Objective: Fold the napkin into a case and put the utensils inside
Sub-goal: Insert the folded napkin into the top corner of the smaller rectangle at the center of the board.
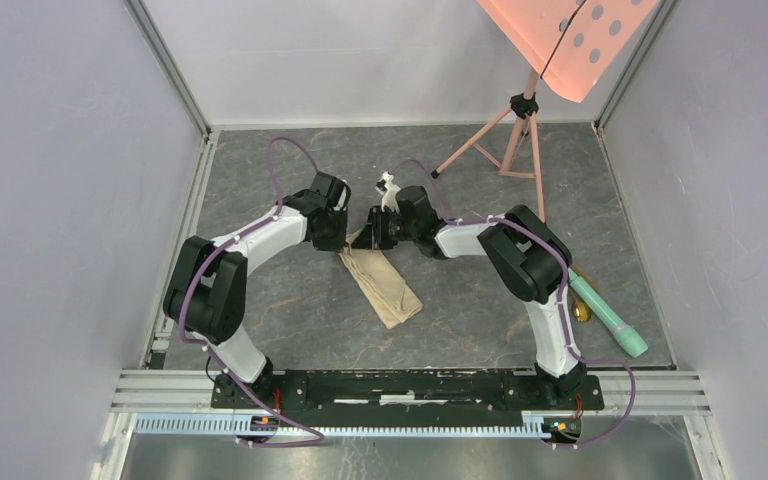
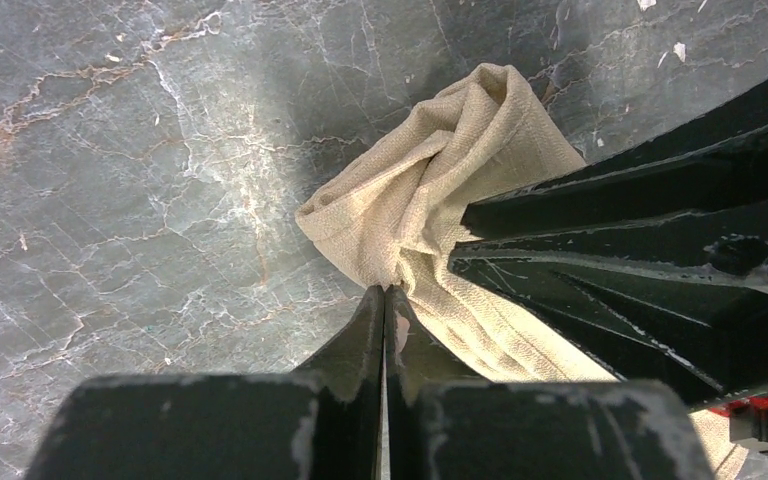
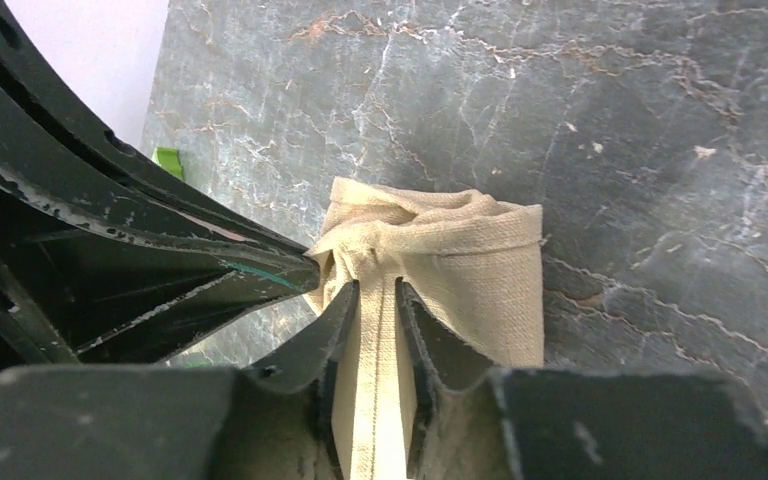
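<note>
I need to close my right gripper and pinch the crease (image 3: 362, 243) beside my left gripper's fingers, because the napkin's far end is bunched while my right gripper straddles the seamed band.
The beige napkin (image 1: 386, 285) lies as a narrow folded strip running from the table's middle toward the front. Both grippers meet at its far end. My left gripper (image 2: 385, 292) has its jaws pressed together, with the bunched cloth (image 2: 430, 180) gathered right at the tips. My right gripper (image 3: 377, 290) is open over a seamed band of the napkin (image 3: 460, 260) that runs between its fingers. In the top view the left gripper (image 1: 344, 244) and the right gripper (image 1: 369, 240) nearly touch. Gold utensils (image 1: 581, 311) lie at the right, mostly hidden behind my right arm.
A mint-green cylinder (image 1: 612, 324) lies at the right edge beside the utensils. A pink tripod stand (image 1: 520, 135) with a perforated tray stands at the back right. A small white piece (image 1: 388, 183) sits on the right gripper. A green bit is on my left gripper.
</note>
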